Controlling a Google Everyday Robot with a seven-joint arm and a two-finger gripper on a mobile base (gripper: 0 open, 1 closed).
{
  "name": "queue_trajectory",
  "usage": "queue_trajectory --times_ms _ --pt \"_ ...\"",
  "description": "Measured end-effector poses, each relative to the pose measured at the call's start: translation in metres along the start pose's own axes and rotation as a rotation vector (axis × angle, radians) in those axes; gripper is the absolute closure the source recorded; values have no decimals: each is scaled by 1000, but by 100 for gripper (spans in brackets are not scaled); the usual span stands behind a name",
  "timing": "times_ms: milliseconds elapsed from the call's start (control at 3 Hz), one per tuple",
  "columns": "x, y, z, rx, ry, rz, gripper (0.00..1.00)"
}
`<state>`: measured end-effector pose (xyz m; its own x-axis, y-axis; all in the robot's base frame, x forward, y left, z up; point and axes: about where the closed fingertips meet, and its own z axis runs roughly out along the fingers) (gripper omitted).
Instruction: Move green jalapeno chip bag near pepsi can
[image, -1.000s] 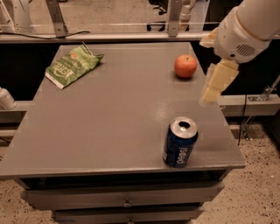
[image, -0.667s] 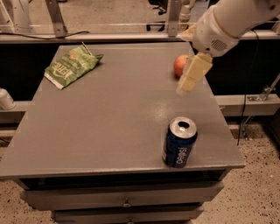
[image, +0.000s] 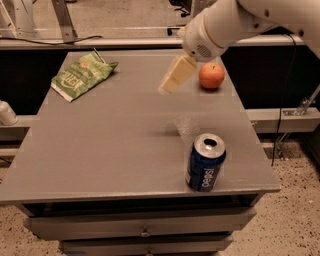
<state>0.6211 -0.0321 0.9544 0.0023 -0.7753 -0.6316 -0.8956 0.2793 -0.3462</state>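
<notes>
My gripper should next move to the green jalapeno chip bag and close on the bag's end (image: 104, 66) that is closest to the apple.
The green jalapeno chip bag (image: 80, 75) lies flat at the far left corner of the grey table (image: 100, 145). The pepsi can (image: 205, 162) stands upright near the front right edge, its silver top showing. My gripper (image: 176, 76) hangs above the table's far middle, on a white arm coming in from the upper right. It is well to the right of the bag and left of the apple, and it holds nothing that I can see.
A red-orange apple (image: 211, 75) sits at the far right of the table. Drawers (image: 145, 227) run below the table's front edge. A metal rail and frame legs (image: 62, 20) stand behind the table.
My arm and gripper have swung left across the table's far side, passing from right of the apple to left of it. The bag, can and apple have not moved.
</notes>
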Motion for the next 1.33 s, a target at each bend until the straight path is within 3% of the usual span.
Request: queue_trajectory --times_ms 333,667,1000,1333 --pt "-5 -9 -1 36 -20 4 0" --pt "-5 -7 -1 30 -17 3 0" --pt "-8 -11 3 55 -44 19 0" --pt "-24 -31 31 95 -118 35 0"
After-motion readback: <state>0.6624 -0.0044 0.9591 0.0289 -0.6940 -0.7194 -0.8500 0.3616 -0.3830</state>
